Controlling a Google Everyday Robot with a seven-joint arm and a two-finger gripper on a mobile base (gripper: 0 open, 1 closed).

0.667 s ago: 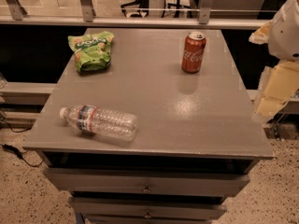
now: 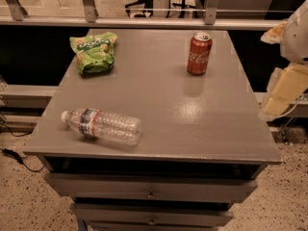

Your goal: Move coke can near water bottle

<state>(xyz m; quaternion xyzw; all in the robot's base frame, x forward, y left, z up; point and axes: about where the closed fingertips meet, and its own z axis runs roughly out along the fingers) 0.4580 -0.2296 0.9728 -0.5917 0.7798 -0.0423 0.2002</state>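
Note:
Next, I grip the middle of the coke can (image 2: 198, 57), keeping its silver top free above my fingers.
The coke can (image 2: 199, 53), red-orange with white script and a silver top, stands upright at the far right of the grey table (image 2: 163, 95). The water bottle (image 2: 102, 126), clear and ribbed with a white cap and a red-and-blue label, lies on its side near the table's front left, cap pointing left. My gripper (image 2: 285, 89) shows as cream-coloured parts at the right edge of the view, beyond the table's right side, well to the right of the can and level with the table's middle. It holds nothing that I can see.
A green snack bag (image 2: 94, 52) lies at the table's far left. A railing (image 2: 144, 22) runs behind the table. Drawers (image 2: 151, 191) sit under the tabletop. Speckled floor surrounds the table, with a dark cable (image 2: 14, 158) at the left.

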